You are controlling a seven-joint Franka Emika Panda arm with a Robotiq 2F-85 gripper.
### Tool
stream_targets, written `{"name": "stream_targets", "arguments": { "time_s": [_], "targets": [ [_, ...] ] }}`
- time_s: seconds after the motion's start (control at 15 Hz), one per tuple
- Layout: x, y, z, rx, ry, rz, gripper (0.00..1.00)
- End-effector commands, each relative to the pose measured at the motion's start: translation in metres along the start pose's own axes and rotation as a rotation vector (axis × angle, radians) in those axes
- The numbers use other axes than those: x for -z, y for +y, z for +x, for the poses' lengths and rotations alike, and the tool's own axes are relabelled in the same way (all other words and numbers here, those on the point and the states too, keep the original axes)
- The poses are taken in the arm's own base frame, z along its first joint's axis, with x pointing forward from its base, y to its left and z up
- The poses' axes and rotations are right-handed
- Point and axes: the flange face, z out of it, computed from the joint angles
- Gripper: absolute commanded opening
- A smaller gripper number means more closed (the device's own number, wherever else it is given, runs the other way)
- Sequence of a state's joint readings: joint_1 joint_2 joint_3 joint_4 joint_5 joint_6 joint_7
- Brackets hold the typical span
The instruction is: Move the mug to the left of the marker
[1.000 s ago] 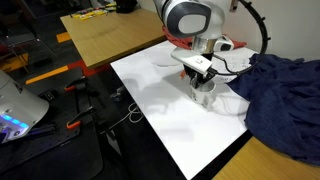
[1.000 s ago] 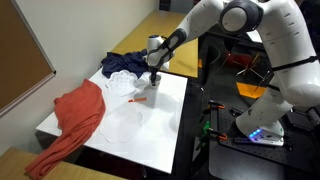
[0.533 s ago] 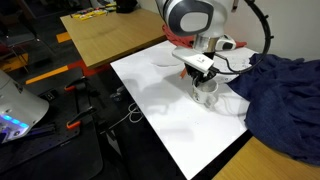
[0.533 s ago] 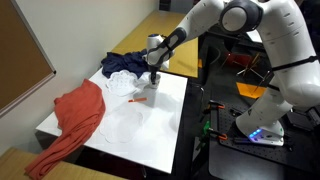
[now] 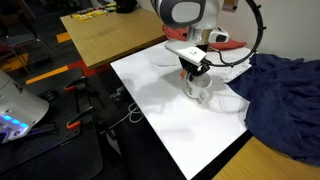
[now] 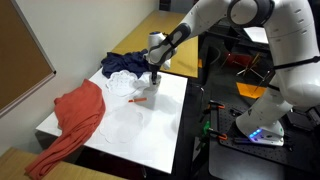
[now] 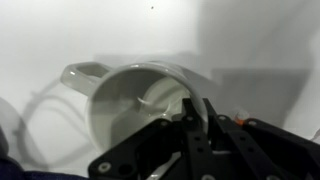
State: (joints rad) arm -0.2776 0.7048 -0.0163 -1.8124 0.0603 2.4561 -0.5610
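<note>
The white mug will go down from my gripper on the white table [image 5: 160, 69] between the red marker and the cable-side edge.
A white mug [image 7: 125, 105] is held just above the white table [image 5: 165, 110], its handle pointing to the upper left in the wrist view. It also shows in an exterior view [image 5: 202, 90]. My gripper [image 7: 196, 118] is shut on the mug's rim, one finger inside and one outside, and it shows in both exterior views [image 5: 194, 72] [image 6: 152, 74]. The red marker [image 6: 140, 101] lies on the table just in front of the gripper. A small orange bit of it shows beside the fingers in the wrist view [image 7: 238, 117].
A dark blue cloth [image 5: 285, 100] is heaped beside the mug, with a white cloth [image 6: 120, 86] next to it. A red cloth [image 6: 75, 120] hangs over the table's far end. A wooden table [image 5: 110, 35] stands behind. Cables [image 5: 130, 112] hang at the table edge.
The gripper and mug have risen slightly, and the wrist has turned a little. The marker and the cloths have not moved.
</note>
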Motion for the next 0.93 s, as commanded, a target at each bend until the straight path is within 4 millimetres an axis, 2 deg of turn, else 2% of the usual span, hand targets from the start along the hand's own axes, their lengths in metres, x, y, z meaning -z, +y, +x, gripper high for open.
{"name": "stream_targets", "arguments": {
  "time_s": [0.0,0.27,0.47,0.87],
  "targets": [
    [0.032,-0.033,-0.031,0.018,-0.009,-0.001,0.03],
    [0.039,-0.073,-0.052,0.083,-0.045,0.007,0.03],
    [0.039,-0.111,-0.063,0.165,-0.08,-0.002,0.03],
    [0.041,-0.181,-0.06,0.366,-0.096,-0.039,0.03]
  ]
}}
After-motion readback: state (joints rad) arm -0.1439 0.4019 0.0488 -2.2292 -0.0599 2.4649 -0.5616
